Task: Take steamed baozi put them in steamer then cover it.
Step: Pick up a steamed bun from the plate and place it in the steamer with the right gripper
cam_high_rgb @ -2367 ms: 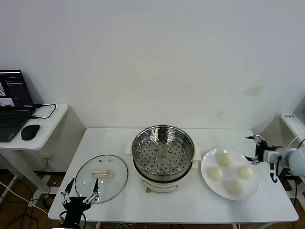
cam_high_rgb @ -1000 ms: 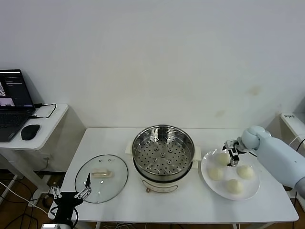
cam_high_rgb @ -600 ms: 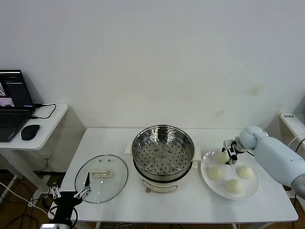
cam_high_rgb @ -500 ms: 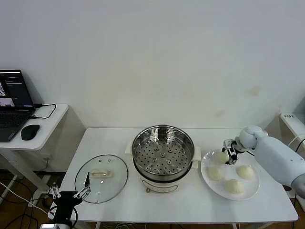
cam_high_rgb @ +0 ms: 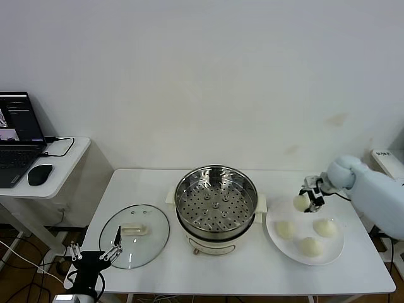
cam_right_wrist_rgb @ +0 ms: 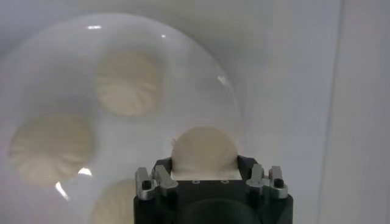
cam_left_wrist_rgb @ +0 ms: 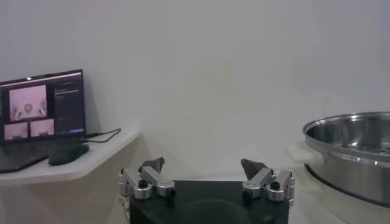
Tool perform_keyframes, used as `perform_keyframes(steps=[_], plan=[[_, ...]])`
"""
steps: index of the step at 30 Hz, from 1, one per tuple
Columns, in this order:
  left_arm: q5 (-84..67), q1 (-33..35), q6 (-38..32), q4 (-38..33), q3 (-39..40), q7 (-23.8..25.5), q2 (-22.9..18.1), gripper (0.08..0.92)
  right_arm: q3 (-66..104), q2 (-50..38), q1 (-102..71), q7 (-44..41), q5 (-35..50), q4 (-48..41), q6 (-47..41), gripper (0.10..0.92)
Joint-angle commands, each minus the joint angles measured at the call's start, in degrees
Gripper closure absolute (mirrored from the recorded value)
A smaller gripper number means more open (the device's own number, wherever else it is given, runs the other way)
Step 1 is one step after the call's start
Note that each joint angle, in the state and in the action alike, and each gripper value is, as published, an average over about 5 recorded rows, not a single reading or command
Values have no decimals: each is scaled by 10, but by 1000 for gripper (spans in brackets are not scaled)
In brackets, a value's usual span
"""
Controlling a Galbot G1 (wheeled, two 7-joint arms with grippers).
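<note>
Next, my right gripper sets the baozi down and lets go of it on the bottom of the steamer with the holes, close to the back side (cam_high_rgb: 211, 183) of the steamer.
My right gripper (cam_high_rgb: 308, 199) is shut on one baozi (cam_high_rgb: 300, 202) and holds it just above the back left rim of the white plate (cam_high_rgb: 278, 243). In the right wrist view the bun (cam_right_wrist_rgb: 203, 151) sits between the jaws. Three more baozi (cam_high_rgb: 285, 229) lie on the plate, also in the right wrist view (cam_right_wrist_rgb: 126, 83). The steel steamer (cam_high_rgb: 216, 203) stands empty at the table's middle. The glass cover (cam_high_rgb: 134, 235) lies flat to its left. My left gripper (cam_high_rgb: 95, 255) is open, high over the table's front left edge.
A side table on the left holds a laptop (cam_high_rgb: 17, 137) and a mouse (cam_high_rgb: 39, 175). The steamer rim also shows in the left wrist view (cam_left_wrist_rgb: 353, 137). The white table (cam_high_rgb: 240, 271) ends close behind the plate on the right.
My right gripper reached the back left baozi on the plate, shut on it, and lifted it slightly up and right. The left arm shifted a little at first, then stayed still.
</note>
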Motion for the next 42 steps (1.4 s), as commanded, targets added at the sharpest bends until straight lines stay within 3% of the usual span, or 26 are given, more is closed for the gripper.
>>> perform_keyframes(steps=[1,8,18,28,42], plan=[[-2,-1,0,-2,2,1,4,177,-161,-37,196,-23,116,85,-19,364],[-11,-4,1,-2,-4,2,11,177,-243,72,335,-14,202,96,-14,364],[-27,-8,2,-1,-30,4,15,177,-261,262,334,58,228,76,43,364],[-36,-15,3,-3,-52,4,15,177,-315,394,282,108,80,0,180,364],[-33,-18,6,-2,-50,3,3,177,-301,370,202,164,-86,-49,307,355]])
